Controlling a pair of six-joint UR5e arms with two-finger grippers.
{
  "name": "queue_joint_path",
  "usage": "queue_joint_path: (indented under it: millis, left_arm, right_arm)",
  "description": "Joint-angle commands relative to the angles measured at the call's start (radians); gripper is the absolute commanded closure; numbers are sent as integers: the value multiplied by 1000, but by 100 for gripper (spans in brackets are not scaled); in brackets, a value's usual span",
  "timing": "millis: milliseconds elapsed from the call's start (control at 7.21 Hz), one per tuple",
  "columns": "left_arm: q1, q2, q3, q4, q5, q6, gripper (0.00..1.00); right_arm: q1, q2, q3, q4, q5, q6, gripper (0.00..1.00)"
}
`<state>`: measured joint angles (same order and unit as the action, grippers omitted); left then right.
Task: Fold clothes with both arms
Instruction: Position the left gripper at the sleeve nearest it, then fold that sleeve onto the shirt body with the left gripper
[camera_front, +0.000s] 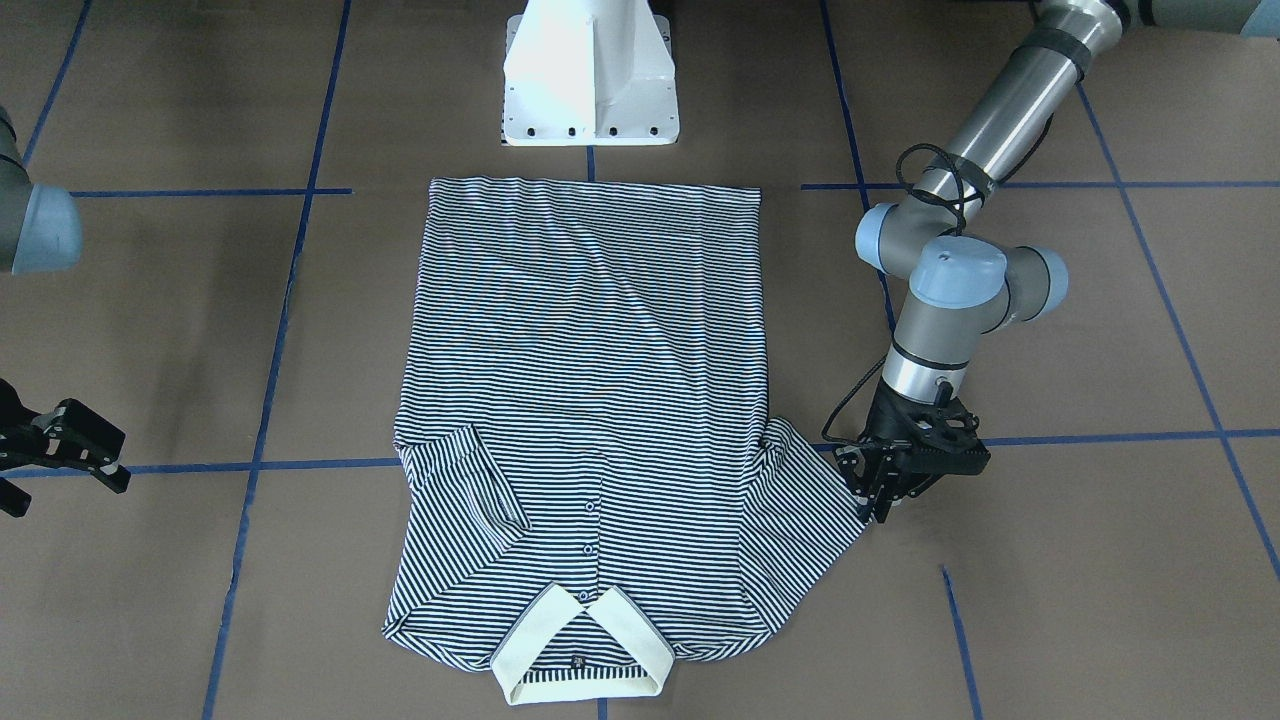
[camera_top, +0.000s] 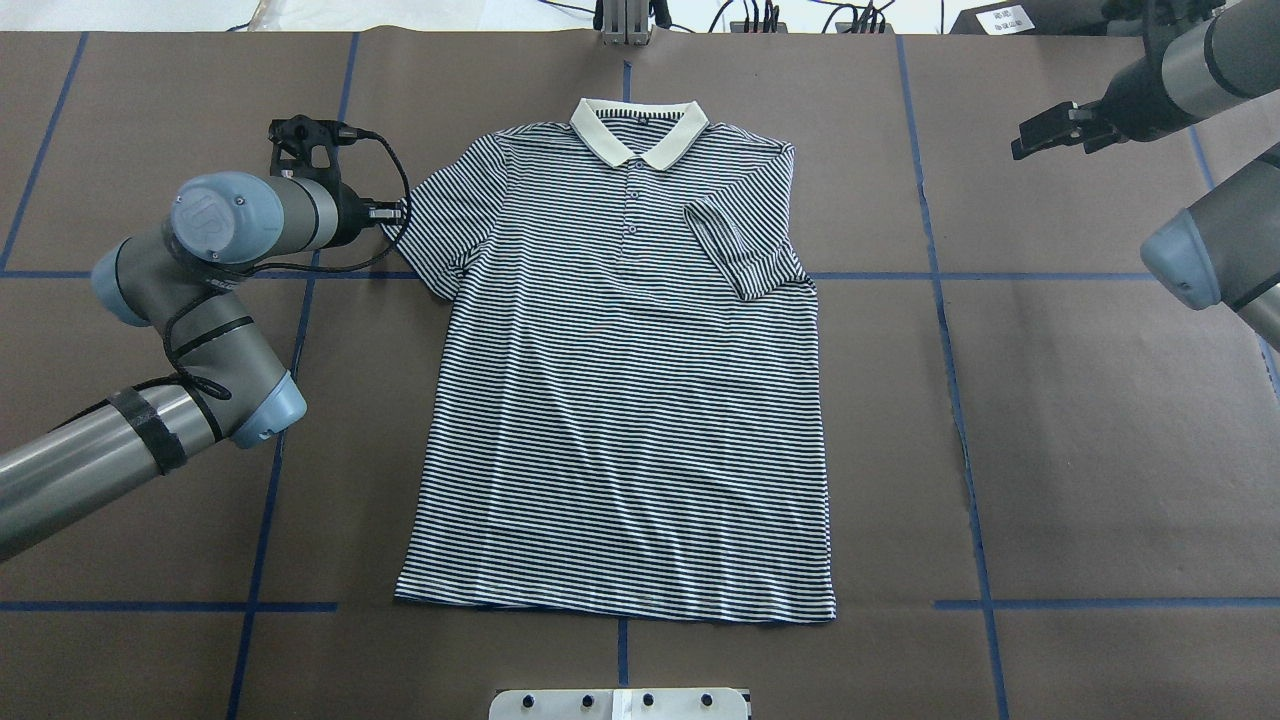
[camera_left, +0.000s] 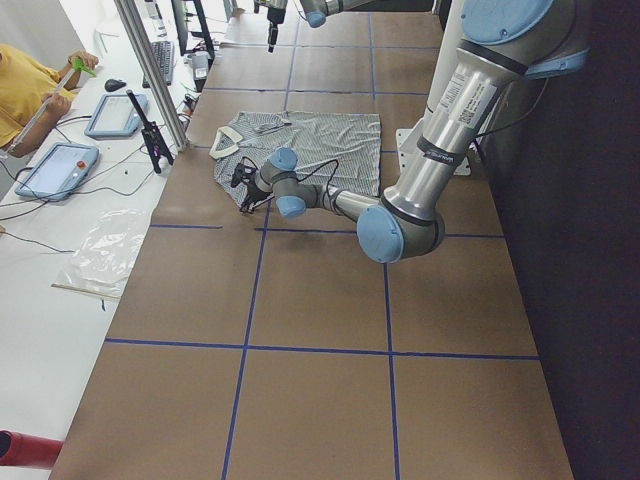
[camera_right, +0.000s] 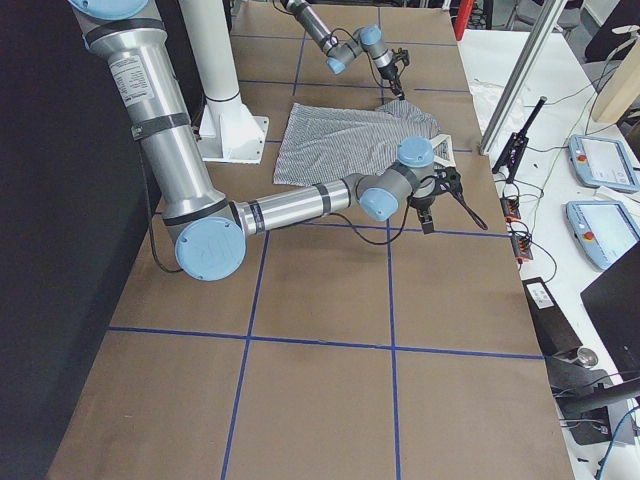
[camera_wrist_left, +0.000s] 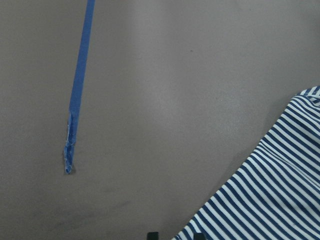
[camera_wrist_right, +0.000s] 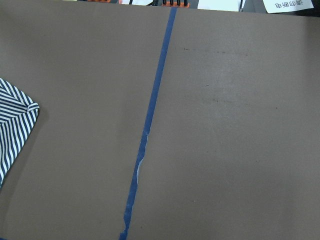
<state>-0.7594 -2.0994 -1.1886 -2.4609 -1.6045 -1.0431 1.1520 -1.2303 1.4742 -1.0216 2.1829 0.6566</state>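
My left gripper will let go of the hem of the spread sleeve on the shirt's chest (camera_front: 656, 479), beside the row of buttons. The hem now lies between the open fingertips.
The navy-and-white striped polo shirt (camera_top: 630, 380) lies flat and face up, its cream collar (camera_top: 638, 128) at the far edge from the robot base. The sleeve on my right side (camera_top: 745, 250) is folded in over the chest. The other sleeve (camera_top: 440, 225) is spread out. My left gripper (camera_front: 878, 505) is down at that sleeve's outer hem. In the left wrist view its fingertips (camera_wrist_left: 151, 234) stand a little apart with the hem (camera_wrist_left: 260, 200) between them. My right gripper (camera_top: 1030, 140) hangs open and empty above the bare table, right of the shirt.
The white pedestal base (camera_front: 590, 80) stands just behind the shirt's bottom hem. Blue tape lines (camera_wrist_right: 150, 120) cross the brown table cover. Beyond the collar end, a side bench holds tablets (camera_left: 115, 113) and an operator (camera_left: 30, 85) sits there.
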Motion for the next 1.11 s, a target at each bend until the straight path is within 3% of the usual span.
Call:
queue_joint_path:
  millis: [0,416,971]
  left_arm:
    - [0,-2,-3,2,0,2,100]
    - [3,-43,-63,69,-5,-3,100]
    - [64,-287,-80,449,0,-153,100]
  right_arm:
    - [0,0,0,0,0,0,0]
    - [0,2,0,0,-2,0,0]
    - [-1,3,0,0,-9,3,0]
